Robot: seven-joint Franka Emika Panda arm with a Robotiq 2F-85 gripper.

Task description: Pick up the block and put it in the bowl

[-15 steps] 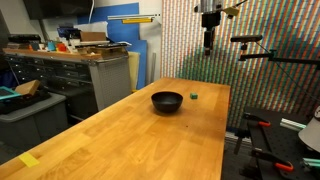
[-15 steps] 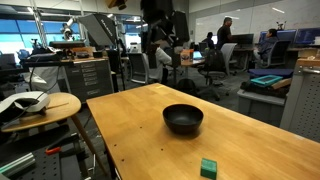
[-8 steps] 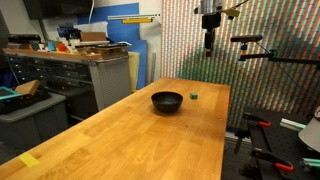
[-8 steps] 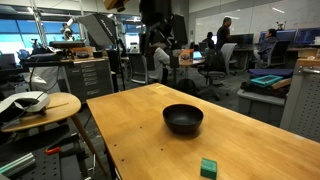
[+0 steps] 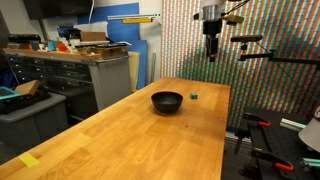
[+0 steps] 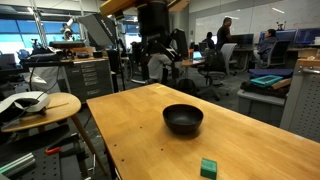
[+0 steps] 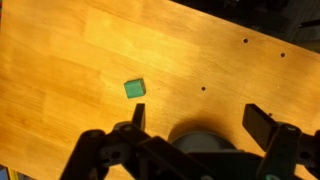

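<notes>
I should next lower my gripper to the green block beside the dark bowl and close it on the block's opposite sides (image 5: 194,96) (image 7: 135,88).
A tiny green block (image 5: 193,96) lies on the wooden table beside a round dark bowl (image 5: 167,101). Both show in both exterior views, the block (image 6: 208,168) behind the bowl (image 6: 183,119) in the first and in front of it in the second. In the wrist view the block (image 7: 134,88) lies on bare wood, and the bowl (image 7: 200,138) is partly hidden behind the gripper body. My gripper (image 7: 197,120) is open and empty, high above the table (image 5: 211,52) (image 6: 158,48), over the bowl area.
The long wooden table (image 5: 130,135) has a yellow tape mark (image 5: 29,160) at its near corner. A workbench with drawers (image 5: 70,75) stands to the side. A small round table (image 6: 40,108) stands beside the big table. People sit at desks (image 6: 225,45) behind.
The gripper has moved a little lower and sideways above the table. The block and the bowl have not moved.
</notes>
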